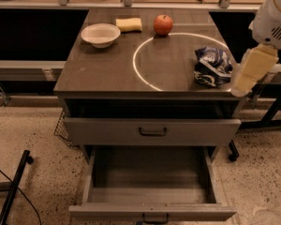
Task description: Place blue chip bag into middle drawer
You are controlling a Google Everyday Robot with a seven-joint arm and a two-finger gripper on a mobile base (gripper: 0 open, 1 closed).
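Observation:
My gripper is to reach next across the middle of the blue chip bag [211, 67] and close there, between the far and near ends of the bag.
The blue chip bag [211, 67], crumpled dark-blue foil with white print, lies on the right side of the cabinet top, on the edge of a white ring marking. My gripper [250, 71], cream-coloured below a white arm housing, hangs just right of the bag at the cabinet's right edge, not touching it. The middle drawer [152, 211], the lowest grey one with a dark handle, is pulled out and nothing lies in it.
A red apple [163, 25], a yellow sponge [129, 24] and a white bowl [100, 34] sit at the back of the cabinet top [103, 74]. The handled drawer above [152, 131] is shut. A black stand leg [11, 191] lies on the floor at left.

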